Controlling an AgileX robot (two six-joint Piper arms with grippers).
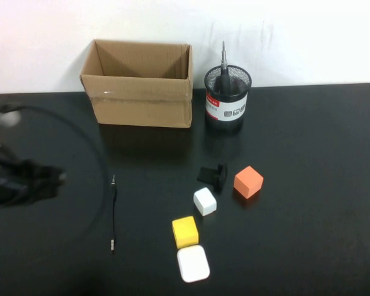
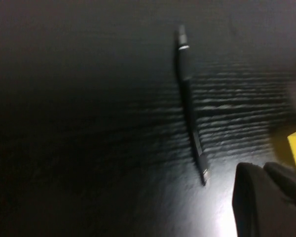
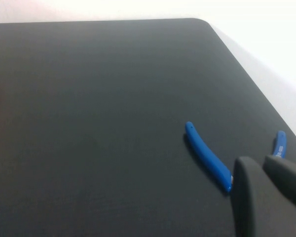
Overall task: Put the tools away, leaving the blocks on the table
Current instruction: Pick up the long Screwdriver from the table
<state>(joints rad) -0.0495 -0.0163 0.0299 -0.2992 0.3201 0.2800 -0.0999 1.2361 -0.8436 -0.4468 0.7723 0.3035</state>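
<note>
I need to close my left gripper on the body (image 1: 114, 189) (image 2: 184, 61) of the thin black screwdriver that looks like a pen, just behind its metal tip that faces the cardboard box.
The thin black pen-like screwdriver (image 1: 113, 213) lies on the black table (image 1: 308, 154) at the left front; it also shows in the left wrist view (image 2: 190, 98). My left gripper (image 1: 54, 179) hovers to its left, blurred, fingers close together and empty (image 2: 264, 168). The thick black-handled screwdriver (image 1: 224, 71) stands in a black mesh cup (image 1: 227, 102). The orange block (image 1: 248, 181), white block (image 1: 205, 201) and yellow block (image 1: 185, 232) sit at centre front. The red-handled scissors are out of view. My right gripper (image 3: 263, 162) is shut and empty, outside the high view.
An open cardboard box (image 1: 139, 92) stands at the back, left of the mesh cup. A small black object (image 1: 213, 174) lies by the orange block. A flat white rounded square (image 1: 193, 263) lies near the front edge. Blue-handled pliers (image 3: 207, 155) lie by my right gripper.
</note>
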